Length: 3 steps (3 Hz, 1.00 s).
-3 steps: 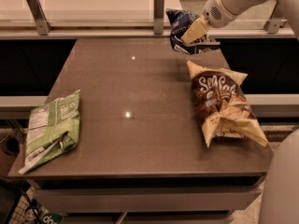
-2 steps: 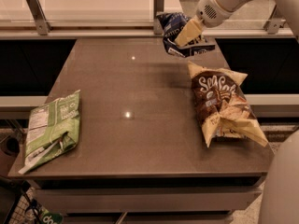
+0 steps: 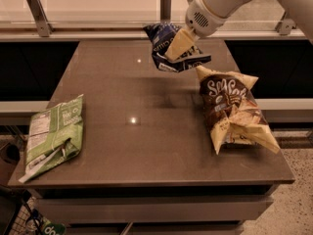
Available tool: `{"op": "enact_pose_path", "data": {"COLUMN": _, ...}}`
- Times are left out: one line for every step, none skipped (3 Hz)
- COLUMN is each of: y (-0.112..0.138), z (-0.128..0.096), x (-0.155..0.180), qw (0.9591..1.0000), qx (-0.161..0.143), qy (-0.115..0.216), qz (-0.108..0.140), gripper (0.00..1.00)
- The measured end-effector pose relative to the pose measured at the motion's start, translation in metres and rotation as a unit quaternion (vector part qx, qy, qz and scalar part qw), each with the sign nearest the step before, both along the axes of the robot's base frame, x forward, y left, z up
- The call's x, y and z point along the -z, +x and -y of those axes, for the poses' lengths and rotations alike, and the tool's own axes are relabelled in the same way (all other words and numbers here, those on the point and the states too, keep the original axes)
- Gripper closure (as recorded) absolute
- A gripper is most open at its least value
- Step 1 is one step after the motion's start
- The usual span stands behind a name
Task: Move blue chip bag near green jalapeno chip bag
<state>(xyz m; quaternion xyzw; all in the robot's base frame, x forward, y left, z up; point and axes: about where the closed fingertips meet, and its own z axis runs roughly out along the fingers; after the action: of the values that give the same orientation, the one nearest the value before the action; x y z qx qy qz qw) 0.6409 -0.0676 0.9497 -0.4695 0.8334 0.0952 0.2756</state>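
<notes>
My gripper has the blue chip bag. It will release the bag on the table's small bright glint point(image 3: 134, 112), next to the green jalapeno chip bag. The blue bag hangs above the table's far middle.
The small dark navy-blue chip bag point(image 3: 168, 45) hangs above the far middle of the brown table, held in my gripper point(image 3: 174, 50). The gripper's pale fingers are shut on the bag, and the white arm reaches in from the upper right. The light green jalapeno chip bag point(image 3: 51, 133) lies flat at the table's left front edge, with its white label panel facing up. It is far from the blue bag.
A larger brown-and-yellow chip bag point(image 3: 232, 111) lies on the right side of the table point(image 3: 146, 151). A metal rail with posts point(image 3: 39, 13) runs behind the table. The table's front edge drops to the floor below.
My gripper has carried the blue chip bag to the left and slightly toward the table's middle, away from the back right.
</notes>
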Motion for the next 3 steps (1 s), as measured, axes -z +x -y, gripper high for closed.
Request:
{"op": "enact_pose_path", "data": {"y": -0.038, "z": -0.028, "x": 0.008, "qw": 0.9999, "qx": -0.015, "qy": -0.004, "qz": 0.0, "gripper": 1.0}}
{"op": "enact_pose_path", "data": {"y": -0.073, "z": -0.051, "x": 0.017, "qw": 0.9996, "qx": -0.029, "qy": -0.005, "qz": 0.004, "gripper": 1.0}}
{"op": "enact_pose_path", "data": {"y": -0.108, "z": -0.069, "x": 0.026, "qw": 0.9995, "qx": -0.031, "qy": -0.004, "qz": 0.008, "gripper": 1.0}}
